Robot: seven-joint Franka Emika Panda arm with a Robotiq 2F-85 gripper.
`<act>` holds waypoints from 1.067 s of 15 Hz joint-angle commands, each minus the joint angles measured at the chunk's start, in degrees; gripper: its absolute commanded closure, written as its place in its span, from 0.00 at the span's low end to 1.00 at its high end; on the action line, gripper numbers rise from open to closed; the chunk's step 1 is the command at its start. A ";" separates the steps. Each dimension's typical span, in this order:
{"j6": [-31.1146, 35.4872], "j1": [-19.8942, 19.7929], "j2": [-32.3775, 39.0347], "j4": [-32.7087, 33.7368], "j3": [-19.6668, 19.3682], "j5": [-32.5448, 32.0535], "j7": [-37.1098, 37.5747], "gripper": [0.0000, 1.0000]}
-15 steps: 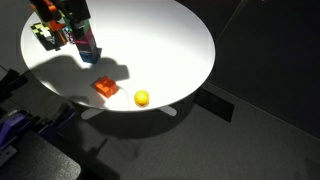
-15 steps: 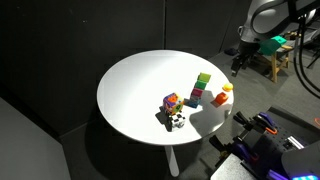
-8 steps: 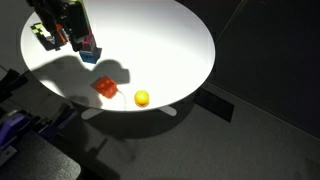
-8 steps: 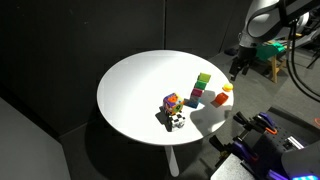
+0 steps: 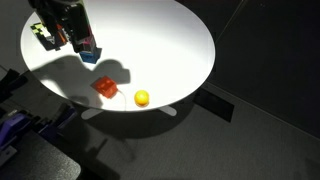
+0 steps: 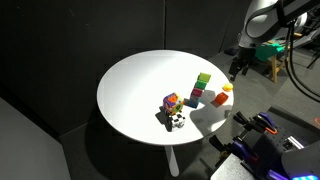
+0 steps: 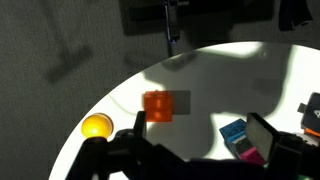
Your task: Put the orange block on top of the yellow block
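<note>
The robot's gripper needs to move next to the orange block beside the yellow round object and close on the block's opposite sides (image 5: 105, 87) (image 7: 158, 107).
The orange block (image 7: 157, 105) is a small orange-red cube lying alone on the white round table; it shows in both exterior views (image 5: 105, 88) (image 6: 218, 100). My gripper (image 7: 205, 137) is open and empty. It hovers above the table between the orange block and a stack of coloured blocks (image 7: 241, 141) with blue and pink faces. In the exterior views the gripper (image 5: 72, 36) (image 6: 237, 64) hangs over the table edge by that stack (image 5: 88, 50) (image 6: 197, 93), whose top block (image 6: 203, 79) looks yellow-green. I cannot pick out a plainly yellow block.
A small yellow round object (image 7: 97, 126) (image 5: 142, 98) (image 6: 227, 87) lies near the table edge beside the orange block. A cluster of multicoloured blocks (image 6: 171, 103) (image 5: 45, 32) and a black-and-white piece (image 6: 176, 122) sit further along. The table rim (image 5: 200, 75) drops to dark floor.
The gripper has shifted slightly sideways above the block stack since a second ago. The orange block and the yellow round object have not moved.
</note>
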 commanded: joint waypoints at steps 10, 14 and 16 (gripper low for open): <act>14.14 -1.12 9.10 -0.46 -0.17 2.31 -4.04 0.00; 21.36 -1.73 13.66 -0.67 0.65 6.18 -4.21 0.00; 23.11 -2.38 16.19 0.19 1.28 8.25 -4.70 0.00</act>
